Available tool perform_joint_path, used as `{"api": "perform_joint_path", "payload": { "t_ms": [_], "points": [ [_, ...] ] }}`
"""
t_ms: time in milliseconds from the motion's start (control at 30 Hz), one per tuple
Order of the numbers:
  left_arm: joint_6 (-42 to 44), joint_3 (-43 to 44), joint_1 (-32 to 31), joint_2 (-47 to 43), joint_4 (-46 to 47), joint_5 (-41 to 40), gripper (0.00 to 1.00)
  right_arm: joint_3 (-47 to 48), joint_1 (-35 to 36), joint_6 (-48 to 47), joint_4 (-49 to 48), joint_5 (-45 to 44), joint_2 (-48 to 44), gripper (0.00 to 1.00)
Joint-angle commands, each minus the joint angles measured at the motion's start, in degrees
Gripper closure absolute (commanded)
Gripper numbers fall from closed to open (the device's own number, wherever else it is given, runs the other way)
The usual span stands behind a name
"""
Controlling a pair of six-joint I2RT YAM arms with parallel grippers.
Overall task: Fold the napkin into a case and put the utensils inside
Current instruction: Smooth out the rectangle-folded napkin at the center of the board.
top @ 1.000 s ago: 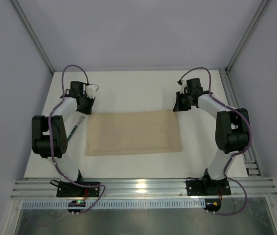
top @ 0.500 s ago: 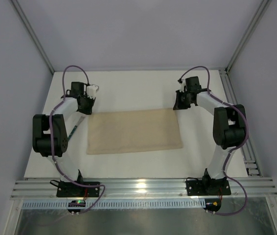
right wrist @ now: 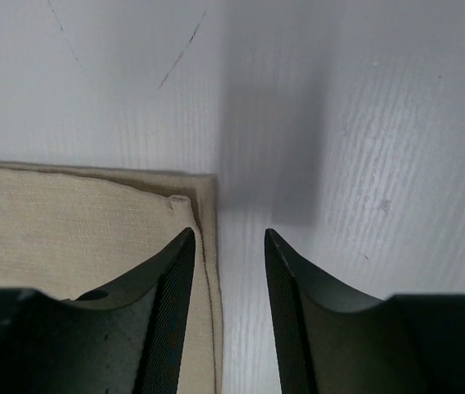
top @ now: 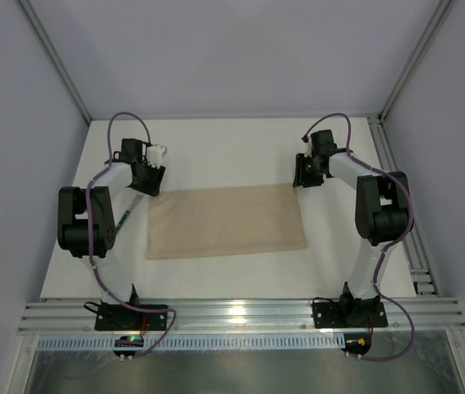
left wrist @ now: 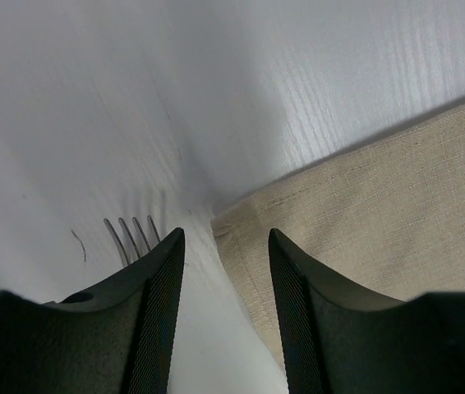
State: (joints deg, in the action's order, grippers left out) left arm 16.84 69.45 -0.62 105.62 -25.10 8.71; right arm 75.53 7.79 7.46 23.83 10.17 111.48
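Note:
Next, I will move my left gripper from the far corner to the beige napkin's long near edge (top: 195, 251) and close it there.
The beige napkin (top: 226, 220) lies flat on the table as a wide rectangle of two layers. My left gripper (top: 149, 184) hovers at its far left corner, jaws open, and the left wrist view shows that corner (left wrist: 226, 220) just ahead of the gap (left wrist: 224, 234). My right gripper (top: 301, 178) is open at the far right corner, its gap (right wrist: 229, 232) over the cloth's layered edge (right wrist: 209, 205). Fork tines (left wrist: 132, 236) show beside the left finger. A slim dark utensil handle (top: 122, 218) lies left of the napkin, partly hidden by the left arm.
White table top (top: 224, 152) with grey walls behind and at the sides. An aluminium rail (top: 397, 172) runs along the right edge, and another (top: 241, 312) crosses the near edge at the arm bases.
Both grippers have opened and let go of the napkin's far corners. The arms have edged slightly farther back. The napkin stays flat.

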Motion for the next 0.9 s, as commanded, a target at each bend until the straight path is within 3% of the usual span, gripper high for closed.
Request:
{"api": "perform_joint_path", "payload": {
  "t_ms": [0,100,200,233,267,400,500,633,867],
  "points": [
    [-0.41,2.09,0.45,-5.93,-0.99,3.05,0.52,0.60,0.38,-0.96,2.35,-7.07,-7.93,0.56],
    [-0.32,0.52,0.45,-11.46,-5.37,6.30,0.53,-4.74,2.65,-0.43,3.50,-14.09,-16.27,0.56],
    [2.22,-2.99,-0.43,-16.22,-10.82,8.60,0.62,-11.68,6.08,0.79,3.94,-16.76,-24.89,0.60],
    [3.19,-3.96,-1.65,-18.76,-15.63,9.30,0.66,-13.37,9.58,1.23,3.94,-15.37,-26.65,0.66],
    [5.81,-6.23,-2.45,-20.01,-18.11,9.05,0.69,-14.95,11.61,2.02,3.85,-13.88,-28.06,0.78],
    [9.78,-13.80,-7.01,-23.18,-25.60,3.78,0.73,-23.22,22.16,6.67,-0.09,-2.38,-31.50,0.96],
    [10.05,-19.17,-10.00,-23.62,-25.70,0.09,0.73,-27.52,28.06,11.60,-6.77,3.61,-30.63,0.96],
    [9.79,-23.13,-11.95,-22.31,-19.91,-4.13,0.72,-33.94,28.77,18.19,-15.73,6.79,-27.91,0.96],
    [10.75,-25.76,-11.95,-17.65,-16.21,-8.53,0.73,-40.36,25.79,23.99,-11.88,0.29,-28.58,0.96]
  ]
}}
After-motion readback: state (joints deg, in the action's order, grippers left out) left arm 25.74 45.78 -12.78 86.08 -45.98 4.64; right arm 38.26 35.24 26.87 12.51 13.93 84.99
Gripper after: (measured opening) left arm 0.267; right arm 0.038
